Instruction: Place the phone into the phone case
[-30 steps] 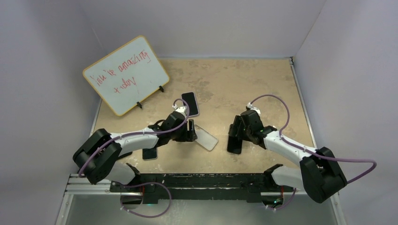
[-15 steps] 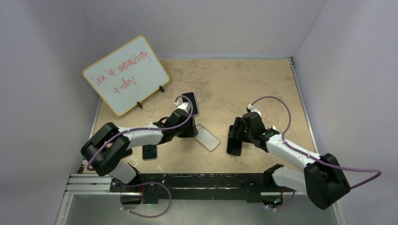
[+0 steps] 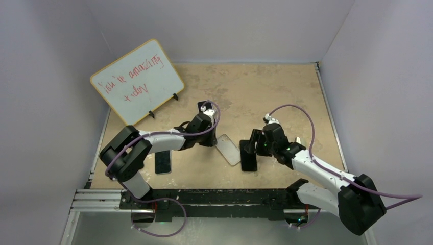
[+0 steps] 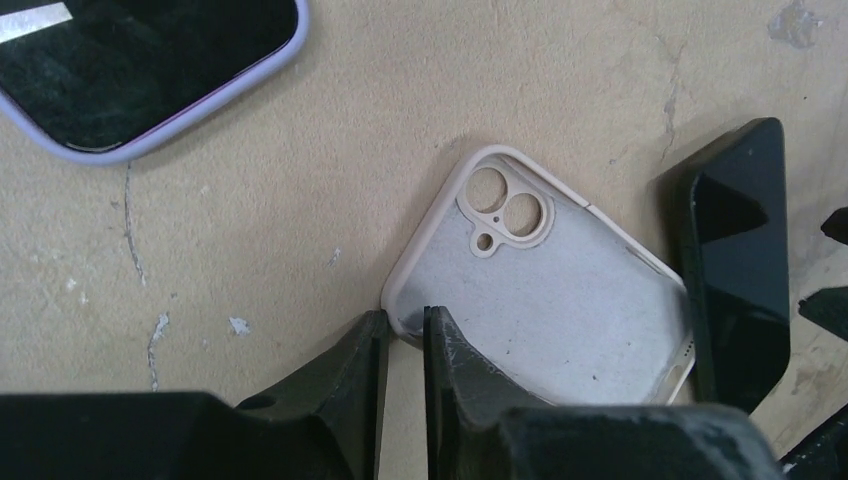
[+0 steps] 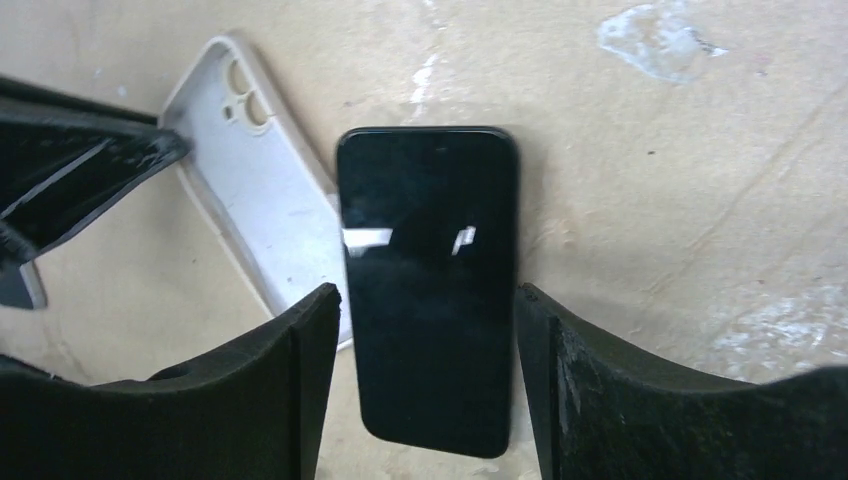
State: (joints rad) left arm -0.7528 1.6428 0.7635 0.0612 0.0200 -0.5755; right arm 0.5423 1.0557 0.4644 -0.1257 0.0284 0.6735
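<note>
The phone case sits at a slant under the phone's long edge, so the robot's right gripper needs to grip the phone's far half (image 3: pixel 245 147) while the left gripper turns the case straight.
The pale phone case (image 4: pixel 570 300) lies open side up on the table, camera cutouts toward the far end. My left gripper (image 4: pixel 405 322) is shut on the rim at its near corner, with one finger outside the wall and one inside. In the top view the phone case (image 3: pixel 229 150) sits between the two arms, my left gripper (image 3: pixel 213 141) at its left end. The black phone (image 5: pixel 430 290), screen up, lies loose below my right gripper's fingers (image 5: pixel 428 300). Its left long edge hangs over the case's right side. From above, the phone (image 3: pixel 248 159) sits under my right gripper (image 3: pixel 249 149).
A phone in a lilac case (image 4: pixel 140 70) lies just beyond my left gripper. Another dark phone (image 3: pixel 163 162) lies near the left arm's base. A whiteboard (image 3: pixel 137 81) with red writing stands at the back left. Walls enclose the table on three sides.
My left gripper has moved onto the case's corner and closed on its rim, and the case has turned a little. My right gripper has carried the phone left, up to the case.
</note>
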